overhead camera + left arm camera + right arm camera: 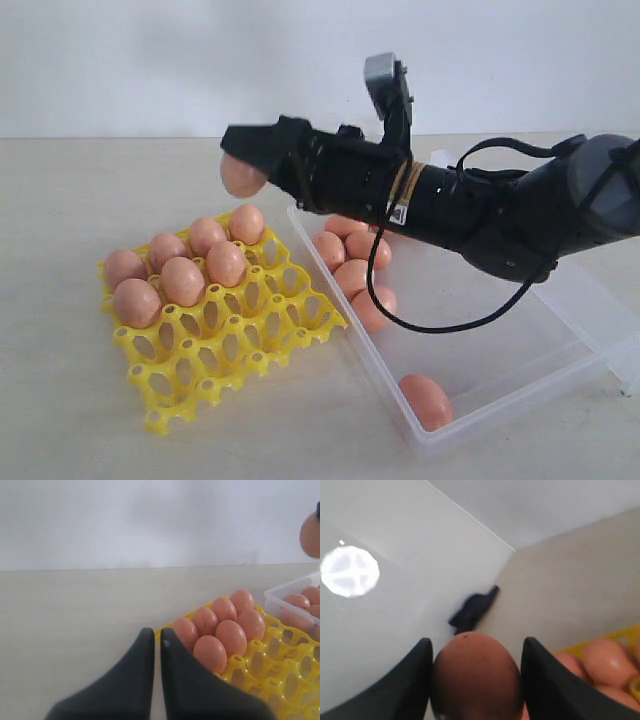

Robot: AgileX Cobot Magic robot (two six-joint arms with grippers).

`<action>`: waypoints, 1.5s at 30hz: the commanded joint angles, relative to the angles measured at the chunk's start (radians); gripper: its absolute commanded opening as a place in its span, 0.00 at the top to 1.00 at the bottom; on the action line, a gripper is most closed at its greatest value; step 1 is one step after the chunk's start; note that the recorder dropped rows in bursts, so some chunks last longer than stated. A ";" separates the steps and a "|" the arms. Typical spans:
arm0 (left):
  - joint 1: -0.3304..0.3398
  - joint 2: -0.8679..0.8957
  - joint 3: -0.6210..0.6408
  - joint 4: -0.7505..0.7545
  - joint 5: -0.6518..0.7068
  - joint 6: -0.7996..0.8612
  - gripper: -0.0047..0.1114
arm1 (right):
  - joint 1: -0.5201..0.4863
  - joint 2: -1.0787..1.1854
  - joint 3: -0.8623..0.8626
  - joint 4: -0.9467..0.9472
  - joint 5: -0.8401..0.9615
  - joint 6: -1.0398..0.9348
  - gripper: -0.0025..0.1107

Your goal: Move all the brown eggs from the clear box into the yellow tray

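Note:
My right gripper needs to release the brown egg, now held above the tray's back edge, into the empty cup before the tray's back corner egg (262,249), near the clear box.
My right gripper (245,160) is shut on a brown egg (243,176) and holds it in the air above the back edge of the yellow tray (215,345). In the right wrist view that egg (477,675) fills the gap between the two black fingers. Several brown eggs (183,280) sit in the tray's back-left cups. More eggs (352,277) lie bunched at the far left end of the clear box (370,365), and one (427,400) lies alone in its near corner. My left gripper (157,635) is shut and empty, high over the table beside a corner of the tray (280,675).
The box's clear lid (600,310) lies open to the right of the box. The right arm (480,215) and its black cable (440,325) stretch over the box. A white wall runs behind the table. A dark shape (472,607) shows far off in the right wrist view.

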 commanded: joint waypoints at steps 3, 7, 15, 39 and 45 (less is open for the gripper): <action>0.002 -0.003 0.003 -0.001 -0.007 -0.002 0.92 | -0.008 0.008 -0.057 -0.223 0.276 -0.002 0.98; 0.002 -0.003 0.003 -0.001 -0.007 -0.002 0.92 | -0.006 0.011 -0.140 -0.258 0.417 -0.038 0.98; 0.002 -0.003 0.003 -0.001 -0.007 -0.002 0.92 | 0.040 0.116 -0.301 -0.339 0.590 -0.040 0.98; 0.002 -0.003 0.003 -0.001 -0.007 -0.002 0.92 | 0.042 0.234 -0.306 -0.297 0.555 -0.085 0.89; 0.002 -0.003 0.003 -0.001 -0.007 -0.002 0.92 | 0.042 0.234 -0.306 -0.295 0.555 -0.085 0.62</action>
